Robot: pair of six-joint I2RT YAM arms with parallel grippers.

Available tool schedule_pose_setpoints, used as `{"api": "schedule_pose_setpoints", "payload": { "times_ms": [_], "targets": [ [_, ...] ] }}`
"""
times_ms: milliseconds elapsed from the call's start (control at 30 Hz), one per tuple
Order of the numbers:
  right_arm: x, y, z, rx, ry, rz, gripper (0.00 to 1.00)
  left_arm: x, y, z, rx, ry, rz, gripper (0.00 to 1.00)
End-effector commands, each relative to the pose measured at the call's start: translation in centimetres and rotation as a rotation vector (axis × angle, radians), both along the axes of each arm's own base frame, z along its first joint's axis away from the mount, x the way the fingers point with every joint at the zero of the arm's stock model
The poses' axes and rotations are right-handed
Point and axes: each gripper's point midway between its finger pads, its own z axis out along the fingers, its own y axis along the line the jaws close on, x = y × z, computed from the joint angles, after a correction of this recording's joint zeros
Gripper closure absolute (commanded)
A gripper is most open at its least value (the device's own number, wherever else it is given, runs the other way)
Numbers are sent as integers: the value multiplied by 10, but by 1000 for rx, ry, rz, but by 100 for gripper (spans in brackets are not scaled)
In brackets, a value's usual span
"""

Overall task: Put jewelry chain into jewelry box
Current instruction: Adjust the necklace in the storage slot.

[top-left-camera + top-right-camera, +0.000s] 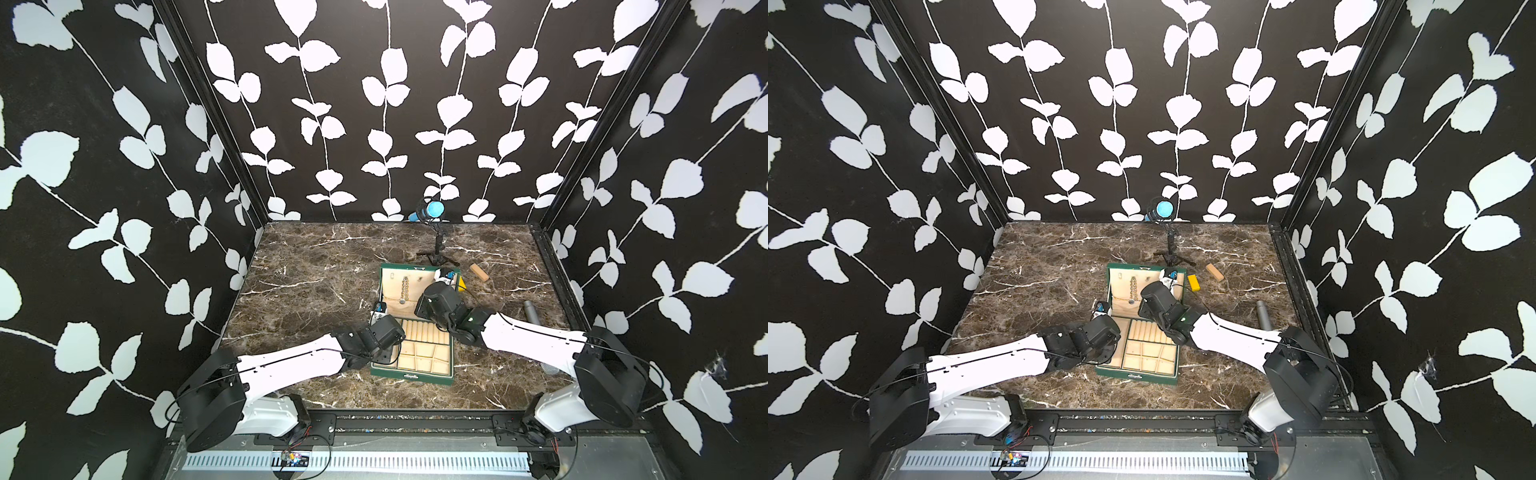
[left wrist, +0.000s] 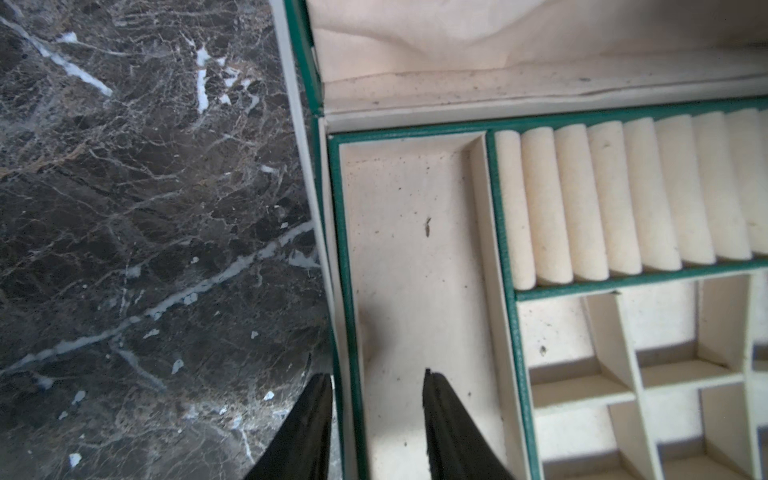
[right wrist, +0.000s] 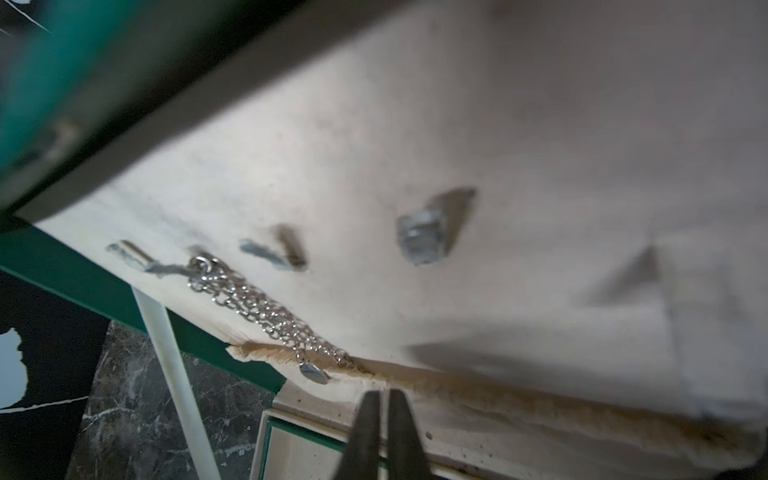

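The tag of the chain hangs over the edge of the lid's closed pocket, so my right gripper needs to first grab the pocket's edge farther (image 3: 576, 409) along and pull the pocket open.
The dark green jewelry box (image 1: 411, 375) (image 1: 1133, 377) stands open mid-table with its lid upright at the back. The jewelry chain (image 1: 405, 286) (image 1: 1133, 284) (image 3: 266, 307) hangs doubled from a hook on the lid's cream lining, and its small tag (image 3: 313, 372) reaches the pocket edge. My right gripper (image 1: 442, 275) (image 1: 1169, 276) (image 3: 384, 392) sits just beside the chain's lower end, jaws a narrow slit apart with nothing between them. My left gripper (image 1: 380, 316) (image 1: 1100, 309) (image 2: 378, 374) is open and straddles the box's left wall (image 2: 345, 249), one finger outside over the marble, one inside the long compartment.
A yellow block (image 1: 461, 283) (image 1: 1194, 281) lies right of the lid, a wooden block (image 1: 478, 272) (image 1: 1214, 272) beyond it. A grey cylinder (image 1: 530, 311) (image 1: 1262, 313) lies at the right. A tripod with a blue-tipped microphone (image 1: 432, 210) (image 1: 1163, 208) stands behind the box.
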Motion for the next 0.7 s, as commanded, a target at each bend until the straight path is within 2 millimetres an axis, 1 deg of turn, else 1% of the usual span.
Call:
{"api": "schedule_pose_setpoints", "payload": {
  "times_ms": [0,67,167,300,367,433,567,600,633,667],
  "targets": [
    [7,3,16,13,-29,7,69,0,4,3,-7,-16,9,61],
    [2,2,22,6,-28,35,60,0,4,4,-6,-17,11,60],
    [-10,-1,28,7,-14,84,54,0,4,5,-6,-19,11,60],
    [-31,-6,37,39,11,140,50,0,5,7,-10,-22,12,60],
    [-40,-13,37,63,19,120,49,0,4,7,-13,-24,11,60],
    [-43,-21,32,131,20,45,50,1,3,7,-16,-25,11,60],
    [-33,-29,26,427,49,-219,52,2,1,7,-16,-24,5,60],
    [-30,-25,28,497,40,-257,53,2,-1,7,-15,-23,2,60],
    [-26,-20,35,553,15,-285,54,2,-1,7,-12,-21,0,60],
    [-23,-15,40,581,2,-308,54,2,-1,8,-9,-21,-2,60]
  ]
}}
